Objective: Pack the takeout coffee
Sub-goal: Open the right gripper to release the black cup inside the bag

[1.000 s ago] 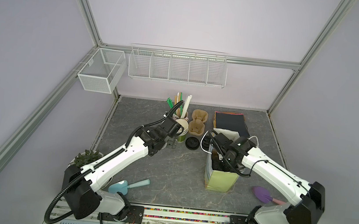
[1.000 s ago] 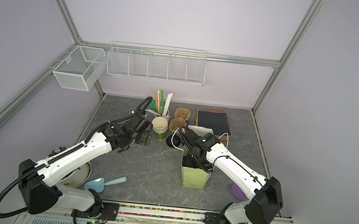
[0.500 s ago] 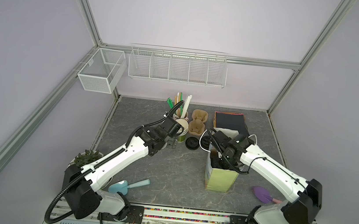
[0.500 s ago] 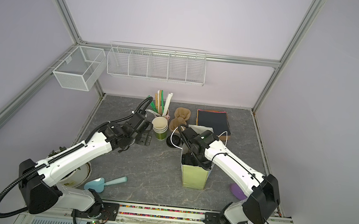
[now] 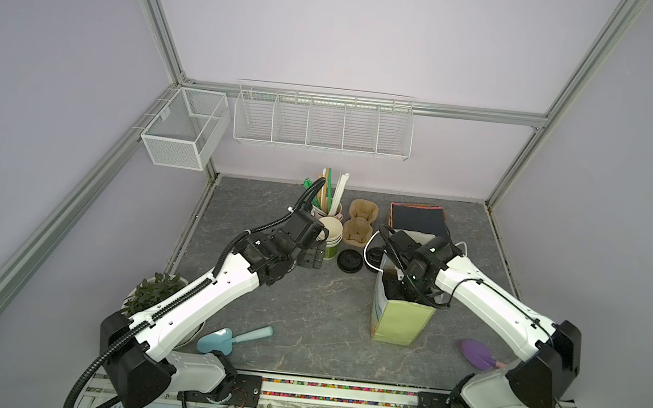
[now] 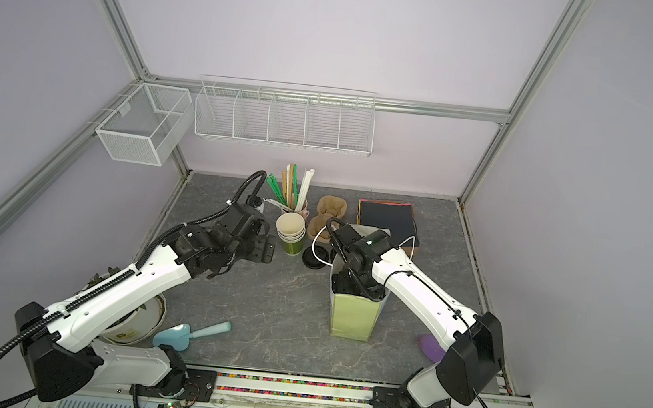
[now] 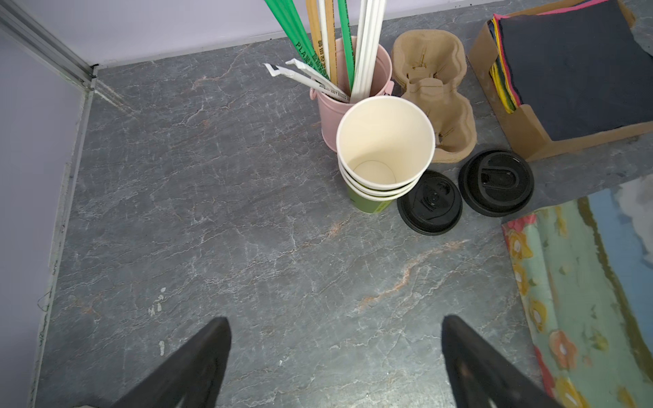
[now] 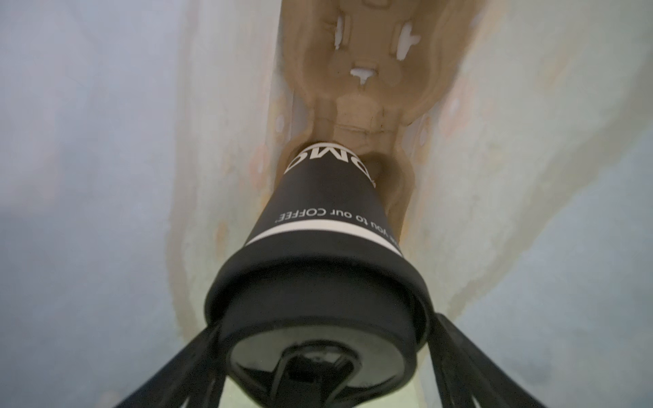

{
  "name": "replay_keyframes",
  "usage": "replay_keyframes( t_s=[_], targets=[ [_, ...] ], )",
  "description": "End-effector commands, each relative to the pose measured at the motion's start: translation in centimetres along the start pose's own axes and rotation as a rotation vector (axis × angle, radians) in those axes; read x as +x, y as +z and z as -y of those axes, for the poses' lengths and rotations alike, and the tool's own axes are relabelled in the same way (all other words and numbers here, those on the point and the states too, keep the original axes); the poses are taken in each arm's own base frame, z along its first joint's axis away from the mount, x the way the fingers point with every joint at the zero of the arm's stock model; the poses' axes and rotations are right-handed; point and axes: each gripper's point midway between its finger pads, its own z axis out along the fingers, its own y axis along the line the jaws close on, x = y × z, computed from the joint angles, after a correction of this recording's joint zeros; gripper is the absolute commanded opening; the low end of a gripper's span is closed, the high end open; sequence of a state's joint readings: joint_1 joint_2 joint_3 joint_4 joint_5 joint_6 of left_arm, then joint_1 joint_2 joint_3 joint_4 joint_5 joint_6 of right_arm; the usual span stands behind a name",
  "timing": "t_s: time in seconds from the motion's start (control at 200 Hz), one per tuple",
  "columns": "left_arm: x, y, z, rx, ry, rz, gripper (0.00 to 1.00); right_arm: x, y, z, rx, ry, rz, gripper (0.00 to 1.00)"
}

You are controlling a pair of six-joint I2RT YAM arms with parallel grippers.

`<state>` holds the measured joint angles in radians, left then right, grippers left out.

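Next, my left gripper needs to grab the loose end of a white straw [image 5: 319,209] [image 7: 292,62] leaning over the pink straw bucket's rim, below the green straws.
The takeout coffee [image 8: 325,212] is a paper cup that looks dark in the dim light, with white lettering and a black lid [image 8: 318,289]. It stands inside the green paper bag [image 5: 399,322], its base in a hole of a brown pulp carrier [image 8: 360,88]. My right gripper [image 8: 323,321] reaches down into the bag, its fingers pressed on either side of the lid. In both top views the bag hides the cup. My left gripper [image 7: 335,332] hovers open and empty over bare table, left of the stack of lidless cups [image 7: 385,141].
Two loose black lids [image 7: 429,203] lie beside the cup stack. Behind them stand a pink straw bucket [image 7: 328,116], spare pulp carriers [image 7: 427,70] and a napkin box [image 7: 572,70]. A potted plant [image 5: 155,294], a blue scoop [image 5: 217,339] and a purple scoop [image 5: 475,352] lie near the front.
My right arm has shifted slightly while its gripper stays down in the bag. The left arm has risen slightly.
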<state>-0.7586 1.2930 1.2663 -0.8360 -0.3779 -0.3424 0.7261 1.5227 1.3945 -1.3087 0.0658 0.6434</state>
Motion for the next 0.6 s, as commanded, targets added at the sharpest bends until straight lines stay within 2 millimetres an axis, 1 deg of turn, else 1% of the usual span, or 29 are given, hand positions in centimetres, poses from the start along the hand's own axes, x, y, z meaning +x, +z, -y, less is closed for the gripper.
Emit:
replay_keyframes(
  t_s=[0.0, 0.145, 0.235, 0.465, 0.595],
  targets=[
    [-0.3, -0.5, 1.1, 0.045, 0.016, 0.011, 0.94, -0.9, -0.4, 0.2, -0.001, -0.011, 0.015, 0.88],
    [-0.6, -1.1, 2.2, 0.106, 0.008, 0.036, 0.93, -1.4, -0.6, 0.1, -0.023, -0.012, 0.023, 0.89],
    [-0.9, -1.6, 2.7, 0.128, 0.007, 0.052, 0.94, -1.6, -0.7, 0.4, -0.013, -0.008, 0.021, 0.89],
    [-1.0, -1.8, 3.5, 0.147, 0.018, 0.062, 0.94, -2.8, -1.6, 0.7, -0.022, -0.006, 0.049, 0.89],
    [-0.9, -1.7, 3.5, 0.138, 0.029, 0.061, 0.94, -3.3, -2.1, 1.0, -0.013, -0.004, 0.064, 0.89]
  ],
)
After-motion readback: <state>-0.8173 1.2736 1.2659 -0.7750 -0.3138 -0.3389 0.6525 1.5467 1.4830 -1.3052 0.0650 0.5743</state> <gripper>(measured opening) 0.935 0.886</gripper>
